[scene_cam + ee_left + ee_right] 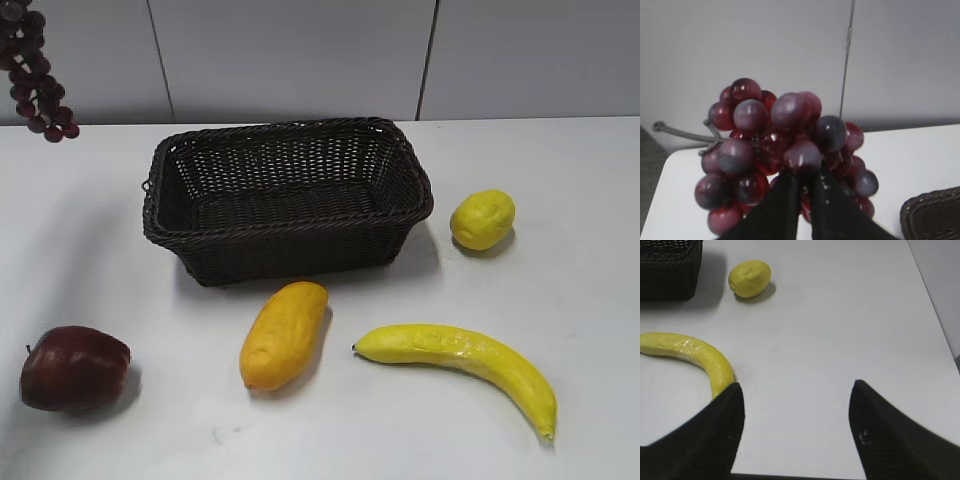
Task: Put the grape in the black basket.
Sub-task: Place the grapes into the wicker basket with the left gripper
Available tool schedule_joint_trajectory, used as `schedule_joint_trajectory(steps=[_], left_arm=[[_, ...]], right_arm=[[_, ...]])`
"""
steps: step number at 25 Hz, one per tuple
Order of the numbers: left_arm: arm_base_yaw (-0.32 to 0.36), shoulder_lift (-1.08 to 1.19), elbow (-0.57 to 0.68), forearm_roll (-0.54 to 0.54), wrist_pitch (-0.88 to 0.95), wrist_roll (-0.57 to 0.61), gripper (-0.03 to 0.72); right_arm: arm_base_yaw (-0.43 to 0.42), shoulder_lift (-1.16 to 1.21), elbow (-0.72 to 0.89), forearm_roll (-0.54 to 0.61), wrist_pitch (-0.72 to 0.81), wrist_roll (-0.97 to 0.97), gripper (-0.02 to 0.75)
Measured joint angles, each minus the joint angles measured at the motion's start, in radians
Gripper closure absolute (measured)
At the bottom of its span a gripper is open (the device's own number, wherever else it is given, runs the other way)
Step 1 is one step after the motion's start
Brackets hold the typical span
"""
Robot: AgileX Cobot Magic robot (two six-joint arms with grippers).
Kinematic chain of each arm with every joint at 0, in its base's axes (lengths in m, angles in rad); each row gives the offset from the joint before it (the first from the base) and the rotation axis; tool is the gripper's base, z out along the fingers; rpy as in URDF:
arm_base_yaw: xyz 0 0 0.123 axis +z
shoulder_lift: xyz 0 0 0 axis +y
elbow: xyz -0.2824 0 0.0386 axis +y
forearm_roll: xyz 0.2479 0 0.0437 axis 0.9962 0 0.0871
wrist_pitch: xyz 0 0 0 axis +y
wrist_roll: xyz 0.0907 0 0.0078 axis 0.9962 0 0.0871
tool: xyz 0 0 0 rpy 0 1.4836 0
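Note:
Next, my left gripper lets go of the grape in the half of the black basket farther from the lemon (242, 195).
The grape (38, 88) is a bunch of dark purple-red berries hanging in the air at the top left of the exterior view, above the table and left of the black basket (288, 196). In the left wrist view my left gripper (807, 172) is shut on the grape (775, 145), whose berries bulge around the black fingers. A corner of the black basket (935, 215) shows at the lower right there. The left gripper itself is out of the exterior view. My right gripper (796, 390) is open and empty over bare table, out of the exterior view.
A dark red apple (72, 367) lies front left. A yellow-orange mango (283, 334) lies in front of the basket. A banana (465, 358) lies front right, also in the right wrist view (695, 357). A lemon (482, 219) sits right of the basket.

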Motion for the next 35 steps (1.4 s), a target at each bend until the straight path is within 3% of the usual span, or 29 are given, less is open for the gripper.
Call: schedule_joint_trajectory(steps=[7,15,20,29,35], left_arm=[[-0.167,-0.018,0.0,0.003,-0.123,0.0,0.684],[-0.353,0.017,0.001,0.002,-0.145,0.0,0.686],[-0.388,0.117,0.001,-0.017,-0.144,0.0,0.686],[-0.39,0.304,0.001,-0.137,-0.121,0.0,0.686],[-0.39,0.373,0.001,-0.157,-0.018,0.0,0.686]], right_arm=[[0.0,0.0,0.0,0.0,0.0,0.0,0.238],[0.0,0.0,0.0,0.0,0.0,-0.001,0.238],[0.0,0.0,0.0,0.0,0.0,-0.001,0.238],[0.0,0.0,0.0,0.0,0.0,-0.001,0.238],[0.0,0.0,0.0,0.0,0.0,-0.001,0.238]])
